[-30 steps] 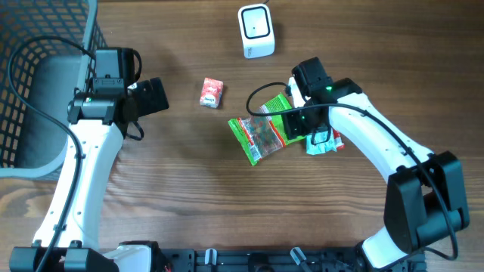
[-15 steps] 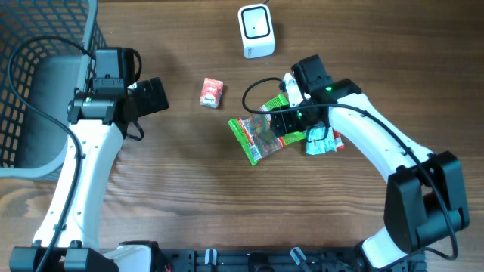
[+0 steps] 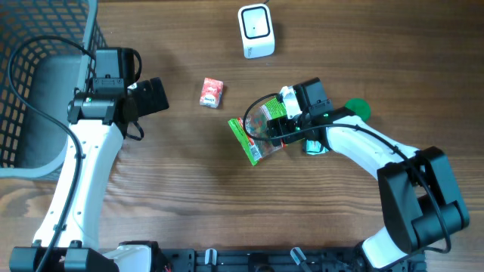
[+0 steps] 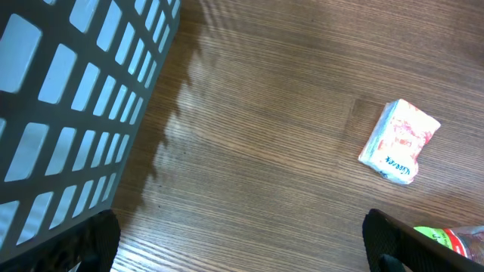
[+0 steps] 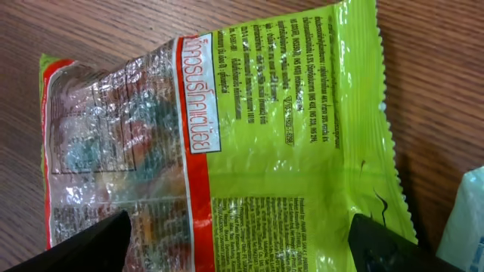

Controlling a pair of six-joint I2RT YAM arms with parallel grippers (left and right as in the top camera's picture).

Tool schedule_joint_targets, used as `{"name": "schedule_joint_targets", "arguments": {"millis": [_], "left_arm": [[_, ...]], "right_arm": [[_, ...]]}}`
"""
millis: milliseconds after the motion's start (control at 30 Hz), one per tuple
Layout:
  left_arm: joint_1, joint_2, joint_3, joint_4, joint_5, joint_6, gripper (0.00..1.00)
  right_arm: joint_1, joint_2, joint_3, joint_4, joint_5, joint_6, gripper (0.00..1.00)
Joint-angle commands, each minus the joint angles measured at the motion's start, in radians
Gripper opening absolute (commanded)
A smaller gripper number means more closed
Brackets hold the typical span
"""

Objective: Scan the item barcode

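The snack bag's middle (image 3: 277,136) (image 5: 193,236), at the red stripe beside its clear part, will be gripped by my right gripper.
A green and red snack bag (image 3: 255,136) lies flat on the wooden table, right of centre. My right gripper (image 3: 275,127) hovers over the bag's right part, open. In the right wrist view the bag (image 5: 287,113) fills the frame, printed side up, between the two dark fingertips (image 5: 94,242). The white scanner (image 3: 255,30) stands at the far edge. A small red and white packet (image 3: 212,92) lies left of the bag. My left gripper (image 3: 153,97) is open above bare wood to the left of that packet (image 4: 398,141), with nothing between its jaws.
A grey plastic basket (image 3: 38,75) fills the far left; its wall (image 4: 68,91) shows in the left wrist view. A teal and white packet (image 3: 316,145) lies under the right arm. A green round thing (image 3: 358,108) sits right of that arm.
My right gripper has opened wide and shifted a little left and to the front above the green bag. The green round thing has come into view. The left arm is still.
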Motion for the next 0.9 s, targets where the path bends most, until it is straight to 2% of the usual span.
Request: {"name": "schedule_joint_targets", "arguments": {"millis": [0, 733, 867], "left_arm": [[0.005, -0.003, 0.006, 0.002, -0.006, 0.009, 1.00], [0.005, -0.003, 0.006, 0.002, -0.006, 0.009, 1.00], [0.005, -0.003, 0.006, 0.002, -0.006, 0.009, 1.00]], "right_arm": [[0.004, 0.002, -0.011, 0.000, -0.013, -0.018, 0.93], [0.004, 0.002, -0.011, 0.006, -0.013, -0.018, 0.93], [0.004, 0.002, -0.005, 0.024, -0.098, -0.021, 0.93]]}}
